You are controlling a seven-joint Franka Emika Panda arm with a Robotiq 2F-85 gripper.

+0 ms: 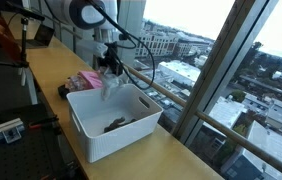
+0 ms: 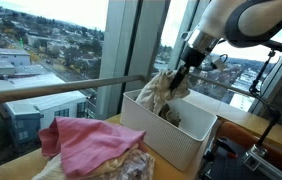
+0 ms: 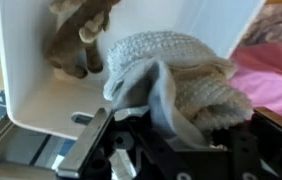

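The grey knitted cloth will land on top of the pink cloth pile (image 1: 86, 73) beside the white bin, released by my gripper.
My gripper (image 3: 166, 130) is shut on a grey knitted cloth (image 3: 181, 75), which hangs bunched from the fingers. In exterior view 1 the gripper (image 1: 109, 68) (image 2: 178, 78) holds the cloth (image 1: 111, 85) (image 2: 159, 92) just above the far rim of a white plastic bin (image 1: 101, 135) (image 2: 186, 140), which is the near rim in exterior view 2. A brown-grey crumpled item (image 1: 115, 124) (image 3: 79, 40) lies on the bin's floor. The bin's white wall (image 3: 171, 20) fills the top of the wrist view.
A pile of pink cloth (image 2: 86, 140) (image 1: 84, 80) (image 3: 271, 70) lies on the wooden counter (image 1: 51, 70) beside the bin. Large windows with a metal rail (image 2: 61, 90) run along the counter. Tripods and cables stand at the counter's far end (image 1: 11, 50).
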